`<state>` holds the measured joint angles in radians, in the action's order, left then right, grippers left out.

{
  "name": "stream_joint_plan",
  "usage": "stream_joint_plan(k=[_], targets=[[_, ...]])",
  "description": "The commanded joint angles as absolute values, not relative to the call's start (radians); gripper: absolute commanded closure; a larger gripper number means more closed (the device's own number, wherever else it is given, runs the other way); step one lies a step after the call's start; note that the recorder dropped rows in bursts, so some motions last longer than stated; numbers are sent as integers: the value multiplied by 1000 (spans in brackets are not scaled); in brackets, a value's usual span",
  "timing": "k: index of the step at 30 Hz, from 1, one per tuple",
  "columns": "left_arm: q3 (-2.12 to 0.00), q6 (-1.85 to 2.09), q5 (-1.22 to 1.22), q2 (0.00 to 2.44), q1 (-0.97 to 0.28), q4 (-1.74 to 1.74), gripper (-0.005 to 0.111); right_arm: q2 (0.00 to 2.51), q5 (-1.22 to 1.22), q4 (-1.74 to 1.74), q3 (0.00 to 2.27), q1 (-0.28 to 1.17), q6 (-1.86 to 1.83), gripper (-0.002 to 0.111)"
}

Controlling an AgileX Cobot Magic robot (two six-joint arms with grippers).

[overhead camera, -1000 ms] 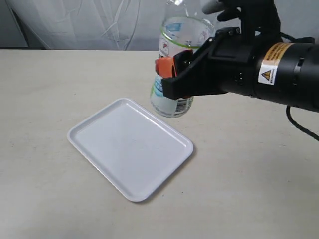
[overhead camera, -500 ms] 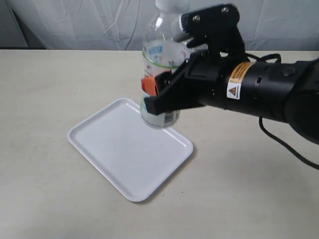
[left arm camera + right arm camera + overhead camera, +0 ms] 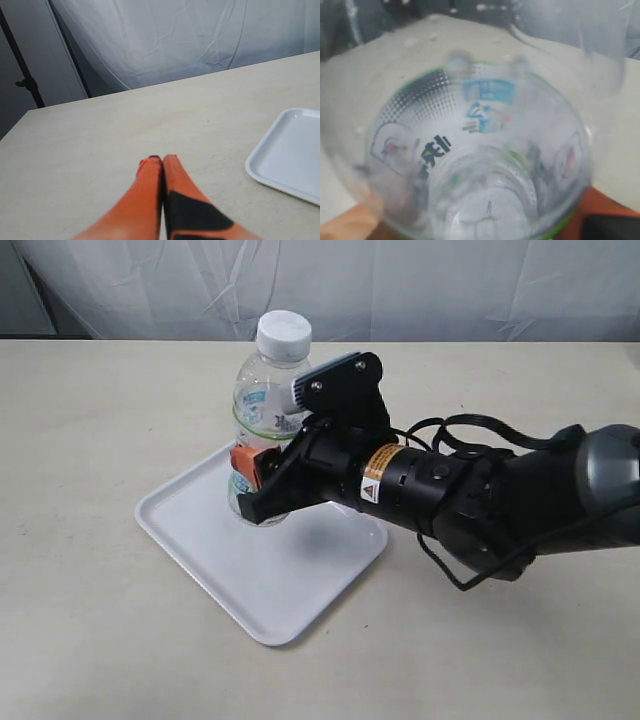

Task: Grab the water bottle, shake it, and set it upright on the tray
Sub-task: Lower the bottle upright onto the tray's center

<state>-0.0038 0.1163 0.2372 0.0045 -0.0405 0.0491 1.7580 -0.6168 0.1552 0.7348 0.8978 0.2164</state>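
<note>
The robot's right gripper needs to lower the water bottle upright onto the white tray (image 3: 279,531), near the middle, before releasing it.
The water bottle (image 3: 262,405), clear with a white cap and a green-ringed label, stands upright over the far side of the white tray (image 3: 215,560). My right gripper (image 3: 252,485) is shut on its lower body, orange fingers on either side. Whether its base touches the tray is hidden by the fingers. The right wrist view is filled by the water bottle (image 3: 480,155), seen close up. The left gripper (image 3: 159,159) is shut with nothing in it, held well above bare table, with a corner of the tray (image 3: 280,165) to one side.
The beige table (image 3: 90,420) runs to a white curtain (image 3: 420,285) at the back. A black cable (image 3: 470,430) loops off the right arm above the tabletop.
My right gripper has carried the bottle down and to the left, from high above the table beside the tray to a low position over the tray. The left gripper shows no earlier frame.
</note>
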Motion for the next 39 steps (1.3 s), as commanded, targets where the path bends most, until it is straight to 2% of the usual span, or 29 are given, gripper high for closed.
stream_joint_plan(k=[1,13,34,36,39], targets=[[0,112,239,0,-41,47,106,1815,-684,164,773,897,192,109],[0,112,239,0,-41,47,106,1906,-665,173,825,897,40,109],[0,114,239,0,-41,47,106,1912,-628,175,825,897,38,109],[0,114,239,0,-41,47,106,1912,-628,175,825,897,38,104],[0,114,239,0,-41,47,106,1912,-628,175,825,897,38,83]])
